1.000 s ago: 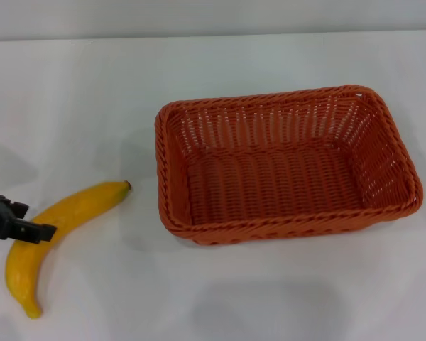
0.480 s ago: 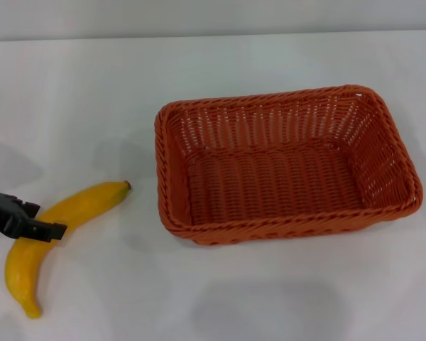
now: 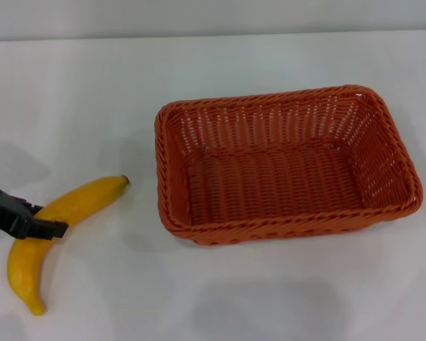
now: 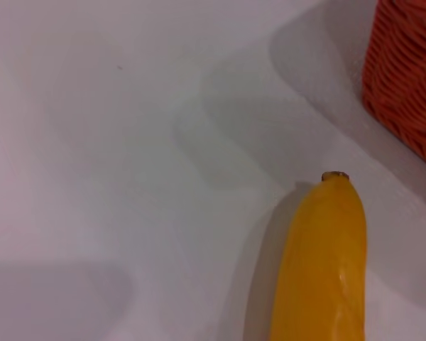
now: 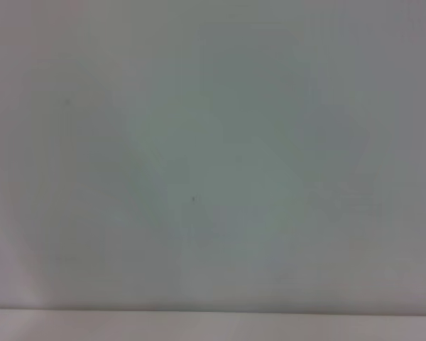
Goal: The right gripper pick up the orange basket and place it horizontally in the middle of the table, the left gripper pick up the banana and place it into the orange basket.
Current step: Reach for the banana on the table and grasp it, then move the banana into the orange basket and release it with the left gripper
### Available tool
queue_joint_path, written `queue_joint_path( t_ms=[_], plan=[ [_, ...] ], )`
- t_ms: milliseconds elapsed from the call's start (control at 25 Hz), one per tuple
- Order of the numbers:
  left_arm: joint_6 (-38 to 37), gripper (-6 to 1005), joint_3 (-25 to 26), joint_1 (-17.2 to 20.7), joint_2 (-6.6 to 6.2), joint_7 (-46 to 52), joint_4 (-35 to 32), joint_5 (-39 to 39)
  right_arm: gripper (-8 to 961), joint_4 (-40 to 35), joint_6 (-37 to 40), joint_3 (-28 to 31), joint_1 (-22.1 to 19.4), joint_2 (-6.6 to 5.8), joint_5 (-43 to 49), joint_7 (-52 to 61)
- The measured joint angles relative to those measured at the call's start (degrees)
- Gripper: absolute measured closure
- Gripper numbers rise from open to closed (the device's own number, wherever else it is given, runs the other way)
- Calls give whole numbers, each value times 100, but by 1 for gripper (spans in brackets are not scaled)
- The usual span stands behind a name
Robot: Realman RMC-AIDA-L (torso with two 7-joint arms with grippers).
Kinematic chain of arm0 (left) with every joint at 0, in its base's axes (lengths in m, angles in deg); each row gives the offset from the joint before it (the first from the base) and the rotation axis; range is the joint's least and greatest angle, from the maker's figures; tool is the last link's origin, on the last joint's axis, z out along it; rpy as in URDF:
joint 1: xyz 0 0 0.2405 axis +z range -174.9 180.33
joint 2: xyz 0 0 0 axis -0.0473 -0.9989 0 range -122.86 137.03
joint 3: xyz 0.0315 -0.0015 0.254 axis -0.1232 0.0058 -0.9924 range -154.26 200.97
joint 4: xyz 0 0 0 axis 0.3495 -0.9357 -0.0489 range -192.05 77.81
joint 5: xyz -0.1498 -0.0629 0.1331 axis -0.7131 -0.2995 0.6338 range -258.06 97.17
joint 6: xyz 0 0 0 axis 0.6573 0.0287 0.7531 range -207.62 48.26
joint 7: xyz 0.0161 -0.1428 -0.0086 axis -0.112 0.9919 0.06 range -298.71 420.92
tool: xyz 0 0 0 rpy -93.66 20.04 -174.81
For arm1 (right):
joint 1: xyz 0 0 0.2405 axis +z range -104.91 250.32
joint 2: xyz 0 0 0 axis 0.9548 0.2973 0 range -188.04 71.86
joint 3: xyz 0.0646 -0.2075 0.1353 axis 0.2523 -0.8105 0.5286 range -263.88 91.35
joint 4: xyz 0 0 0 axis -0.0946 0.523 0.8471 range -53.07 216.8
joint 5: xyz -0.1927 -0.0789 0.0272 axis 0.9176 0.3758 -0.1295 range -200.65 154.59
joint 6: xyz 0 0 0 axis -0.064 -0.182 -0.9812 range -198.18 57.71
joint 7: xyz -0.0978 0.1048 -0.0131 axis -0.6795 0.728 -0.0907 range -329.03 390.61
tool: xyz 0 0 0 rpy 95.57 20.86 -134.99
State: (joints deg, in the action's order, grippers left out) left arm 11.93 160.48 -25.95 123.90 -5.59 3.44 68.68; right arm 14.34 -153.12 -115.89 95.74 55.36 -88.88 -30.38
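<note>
The robot's left gripper will release the yellow banana on the orange basket's woven bottom near its far side (image 3: 254,158).
The yellow banana (image 3: 85,199) lies on the white table (image 3: 92,92) at the left, dark tip toward the orange basket (image 3: 284,229). My left gripper (image 3: 35,219) reaches in from the left edge, its black fingers (image 3: 48,229) straddling the banana's middle and closed against it. The left wrist view shows the banana (image 4: 326,270) close up, with a corner of the basket (image 4: 408,78) beyond its tip. The basket sits lengthwise across the table's middle, with nothing inside. My right gripper is out of view, and its wrist view shows only plain white surface.
Bare white table (image 3: 270,298) lies in front of the basket and between basket and banana. A pale wall edge runs along the far side of the table (image 3: 213,34).
The left gripper has slid a little right onto the banana. The banana has shifted slightly, its tip and stem end both sitting higher in view. The basket has not moved.
</note>
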Motion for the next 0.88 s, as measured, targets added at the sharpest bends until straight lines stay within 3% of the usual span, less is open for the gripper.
queue_joint_path(
  t_ms=[240, 480, 600, 720, 880],
  plan=[
    [36, 478, 168, 46, -13, 84, 292, -69, 113, 3, -11, 28, -6, 2, -4, 5],
    [804, 478, 789, 90, -65, 174, 1418, -197, 113, 3, -56, 60, -13, -4, -13, 8],
    [1303, 478, 862, 74, -112, 246, 2064, -404, 113, 3, -58, 61, 8, -10, -55, 1],
    [1695, 478, 803, -113, -245, 489, 2308, -654, 113, 3, -59, 61, 42, -19, -141, -35],
    [2098, 478, 778, -682, -394, 790, 2218, -789, 113, 3, -56, 62, 104, -25, -190, -125]
  ],
)
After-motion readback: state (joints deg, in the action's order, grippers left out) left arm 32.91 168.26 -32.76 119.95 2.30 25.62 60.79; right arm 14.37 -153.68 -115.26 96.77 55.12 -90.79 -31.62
